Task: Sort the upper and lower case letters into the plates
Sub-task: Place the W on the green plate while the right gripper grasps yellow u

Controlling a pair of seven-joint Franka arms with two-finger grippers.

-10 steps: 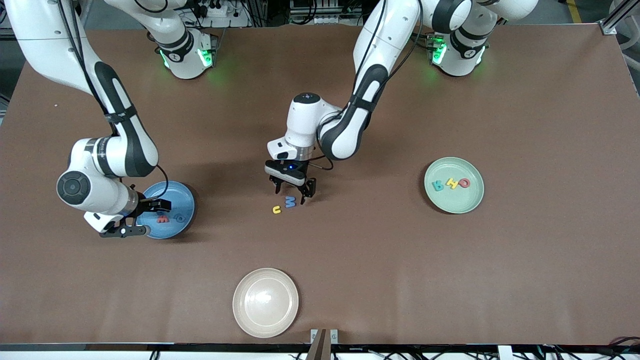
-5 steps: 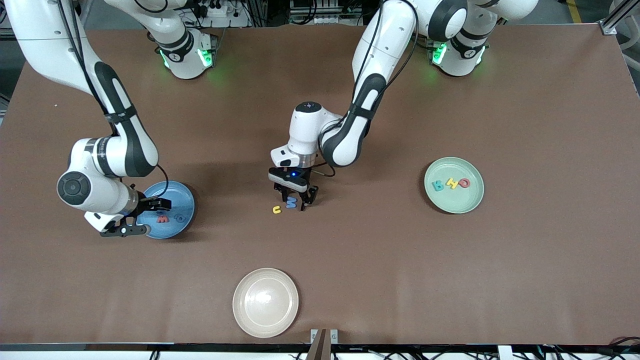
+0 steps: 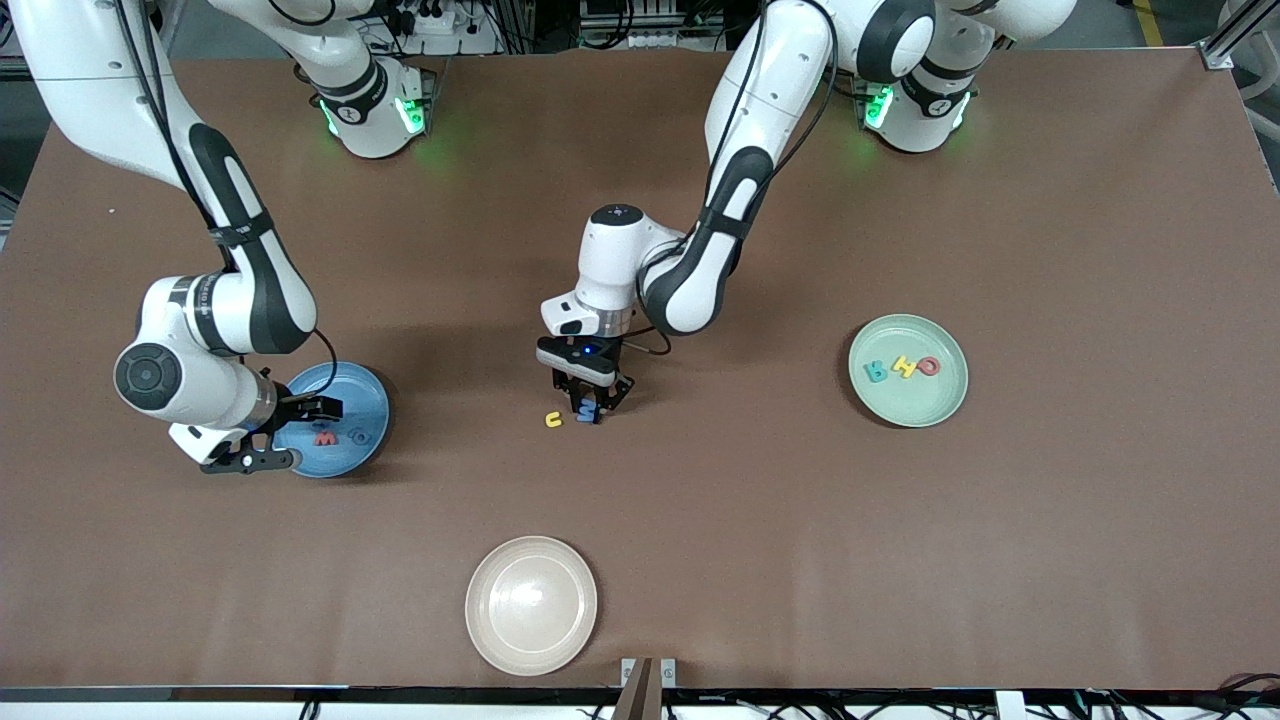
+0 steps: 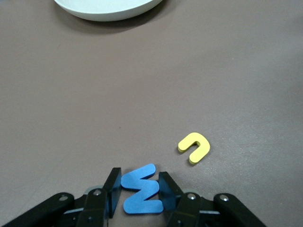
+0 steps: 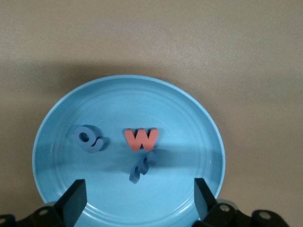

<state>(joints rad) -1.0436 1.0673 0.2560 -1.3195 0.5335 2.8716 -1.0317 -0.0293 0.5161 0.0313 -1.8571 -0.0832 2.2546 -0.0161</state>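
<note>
The robot's left gripper needs to release the blue zigzag letter on the pale green plate (image 3: 918,347), next to the yellow and red letters.
My left gripper (image 3: 588,404) is down at the table's middle, shut on a blue zigzag letter (image 4: 140,195) that lies on the table; its fingers (image 4: 112,191) press the letter's two sides. A yellow letter (image 3: 553,420) lies just beside it, also in the left wrist view (image 4: 194,147). My right gripper (image 3: 288,436) waits open over the blue plate (image 3: 375,395), which holds a red w (image 5: 141,138) and two blue letters (image 5: 89,138). The pale green plate (image 3: 940,405) toward the left arm's end holds a teal (image 3: 877,372), a yellow (image 3: 906,366) and a red letter (image 3: 929,366).
A cream-beige plate (image 3: 531,604) sits empty near the table's edge closest to the front camera; its rim shows in the left wrist view (image 4: 109,7). The brown table (image 3: 800,550) is bare around it.
My left gripper has come down onto the table and closed its fingers on the blue letter. The right arm has not moved.
</note>
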